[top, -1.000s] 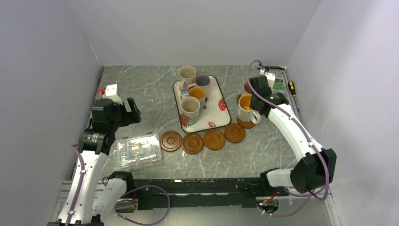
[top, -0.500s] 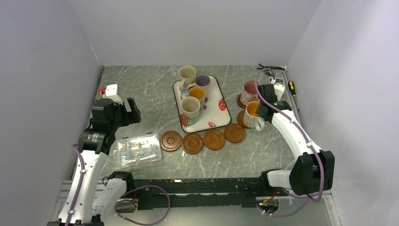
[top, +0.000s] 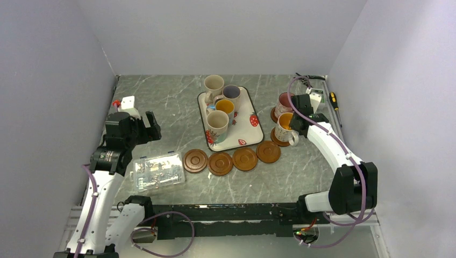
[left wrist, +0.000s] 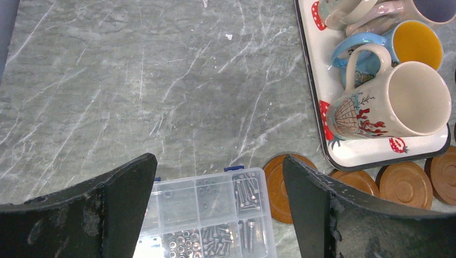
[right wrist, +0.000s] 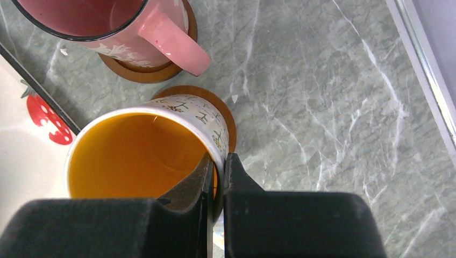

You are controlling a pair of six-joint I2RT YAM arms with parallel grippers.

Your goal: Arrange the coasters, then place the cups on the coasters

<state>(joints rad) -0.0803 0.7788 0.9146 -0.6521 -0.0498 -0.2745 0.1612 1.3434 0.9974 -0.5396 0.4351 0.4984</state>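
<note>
Next, my right gripper lets go of the cup with an orange inside on the brown coaster (top: 281,136) (right wrist: 189,135) closest to the pink cup's coaster.
My right gripper (right wrist: 219,166) (top: 294,119) is shut on the rim of a cup with an orange inside (right wrist: 140,156) (top: 285,127). One finger is inside the cup and one outside. The cup leans a little over a brown coaster (right wrist: 226,115) (top: 276,142). Behind it a pink cup (top: 284,102) (right wrist: 107,21) stands on another coaster (right wrist: 145,72). Several bare coasters (top: 232,160) lie in a row before the tray. Several more cups (top: 217,122) (left wrist: 398,107) stand on the tray. My left gripper (left wrist: 218,161) (top: 150,126) hangs open and holds nothing.
A white strawberry-print tray (top: 243,126) (left wrist: 376,156) sits mid-table. A clear plastic box of screws and nuts (top: 157,171) (left wrist: 215,215) lies below my left gripper, next to the leftmost coaster (left wrist: 277,188). A screwdriver (top: 334,102) lies by the right wall.
My right wrist has moved down, uncovering more of the pink cup. The orange-inside cup tipped, then came more upright over its coaster. The left arm has not moved.
</note>
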